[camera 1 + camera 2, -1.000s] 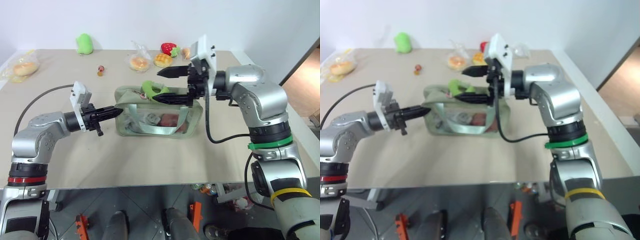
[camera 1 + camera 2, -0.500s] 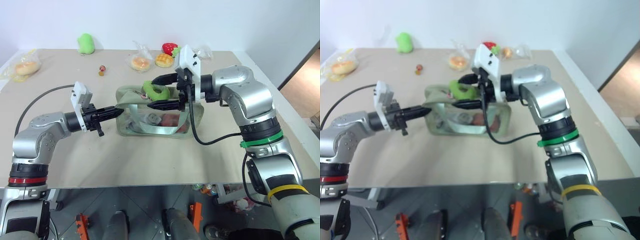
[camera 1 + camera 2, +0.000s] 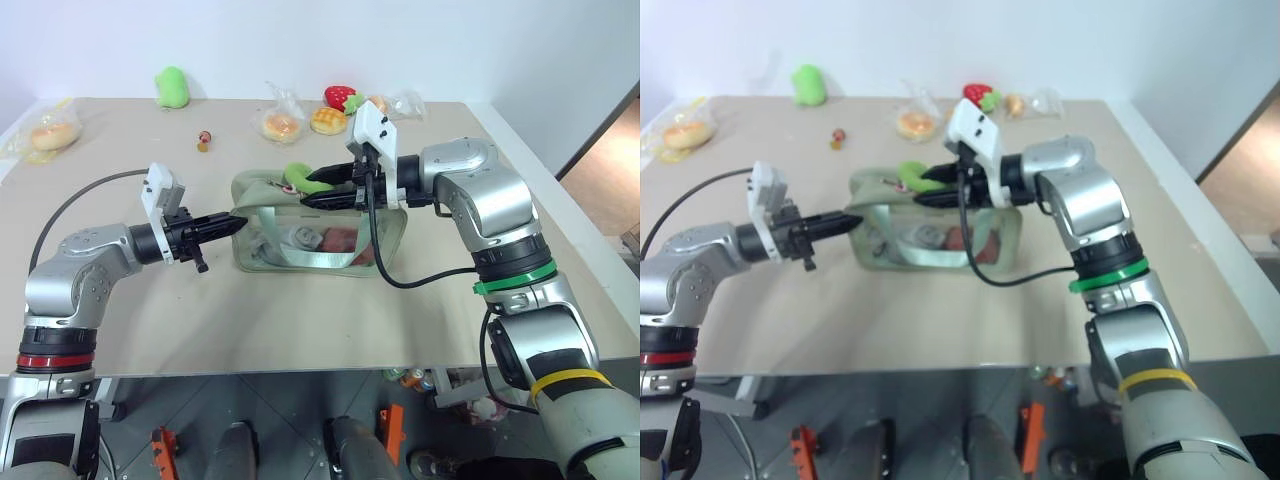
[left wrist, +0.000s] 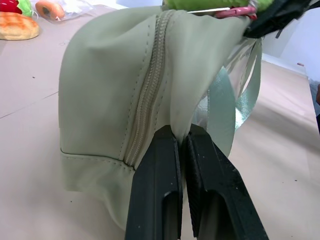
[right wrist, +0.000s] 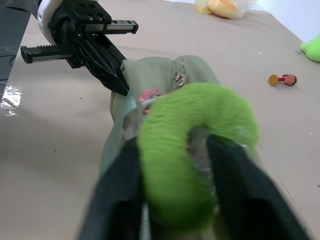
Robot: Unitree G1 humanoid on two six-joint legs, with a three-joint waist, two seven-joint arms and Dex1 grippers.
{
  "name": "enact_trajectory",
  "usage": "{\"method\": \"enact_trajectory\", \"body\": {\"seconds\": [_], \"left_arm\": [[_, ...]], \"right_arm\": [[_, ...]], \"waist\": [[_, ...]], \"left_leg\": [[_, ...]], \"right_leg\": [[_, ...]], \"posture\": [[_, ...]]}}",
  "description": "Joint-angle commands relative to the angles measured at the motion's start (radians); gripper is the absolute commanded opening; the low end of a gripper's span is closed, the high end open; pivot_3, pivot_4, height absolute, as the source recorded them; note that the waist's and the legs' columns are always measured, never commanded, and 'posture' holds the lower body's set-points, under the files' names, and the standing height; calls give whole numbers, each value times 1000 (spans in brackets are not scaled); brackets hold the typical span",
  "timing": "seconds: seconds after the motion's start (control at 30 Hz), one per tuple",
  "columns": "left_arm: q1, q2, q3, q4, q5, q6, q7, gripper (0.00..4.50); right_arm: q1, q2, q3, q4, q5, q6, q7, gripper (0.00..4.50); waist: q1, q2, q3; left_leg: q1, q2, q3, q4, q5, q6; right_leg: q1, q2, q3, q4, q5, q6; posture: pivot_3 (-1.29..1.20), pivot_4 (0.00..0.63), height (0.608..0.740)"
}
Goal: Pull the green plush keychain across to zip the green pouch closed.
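Note:
My right gripper has the green plush keychain's thick curve filling the wide gap of its fingers, so it should close and pinch its near arm (image 5: 172, 192) before pulling the keychain across.
The green pouch (image 3: 258, 190) lies in the middle of the table, its top zipper (image 4: 145, 95) running along the ridge. My left gripper (image 3: 236, 222) is shut on the fabric at the pouch's left end (image 4: 182, 145). The green plush keychain (image 3: 297, 172) sits on top of the pouch on a pinkish ring (image 4: 235, 11). My right gripper (image 3: 311, 190) reaches in from the right. In the right wrist view its two black fingers stand apart on both sides of the curved plush (image 5: 195, 125).
At the back of the table lie a larger lime plush blob (image 3: 170, 86), clear packets of toy bread (image 3: 279, 124) (image 3: 48, 136), a toy strawberry (image 3: 338, 97) and a small red-and-orange piece (image 3: 203, 140). The table's front edge runs close below the pouch.
My right gripper has come down and leftward onto the plush keychain, and its partly closed fingers have not yet closed fully around it. The left gripper has stayed still on the pouch's end.

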Motion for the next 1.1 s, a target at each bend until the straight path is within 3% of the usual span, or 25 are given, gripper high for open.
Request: {"method": "enact_trajectory", "body": {"seconds": [0.03, 0.07, 0.37, 0.63, 0.87, 1.1], "left_arm": [[-9, -1, 9, -13, -5, -12, 2, 0], [-10, -2, 9, -12, -5, -12, 2, 0], [-15, -10, 6, 1, -5, -13, 3, 0], [-23, -11, 3, 16, -2, -20, -2, 0], [-21, -12, 1, 20, -2, -27, 0, 0], [-21, -11, 4, 22, -1, -30, 6, 0]], "right_arm": [[-34, -1, -20, 12, -8, 0, -13, 310], [-36, 0, -20, 16, -9, 3, -15, 52], [-24, -11, -26, 15, 7, 30, 3, 52], [-55, 1, -105, 27, 88, 75, -9, 52], [-61, -9, -87, 49, 74, 79, -7, 2356], [-68, -6, -80, 69, 63, 73, -9, 2356]], "waist": [[0, 0, 0], [0, 0, 0], [0, 0, 0], [1, 0, 0], [1, 0, 0], [1, 0, 0]], "left_leg": [[0, 0, 0, 0, 0, 0], [0, 0, 0, 0, 0, 0], [0, 0, 0, 0, 0, 0], [0, 0, 0, 0, 0, 0], [0, 0, 0, 0, 0, 0], [0, 0, 0, 0, 0, 0]], "right_leg": [[0, 0, 0, 0, 0, 0], [0, 0, 0, 0, 0, 0], [0, 0, 0, 0, 0, 0], [0, 0, 0, 0, 0, 0], [0, 0, 0, 0, 0, 0], [0, 0, 0, 0, 0, 0]], "posture": [[0, 150, 740], [0, 150, 740], [0, 150, 740], [0, 150, 740], [0, 150, 740], [0, 150, 740]]}}
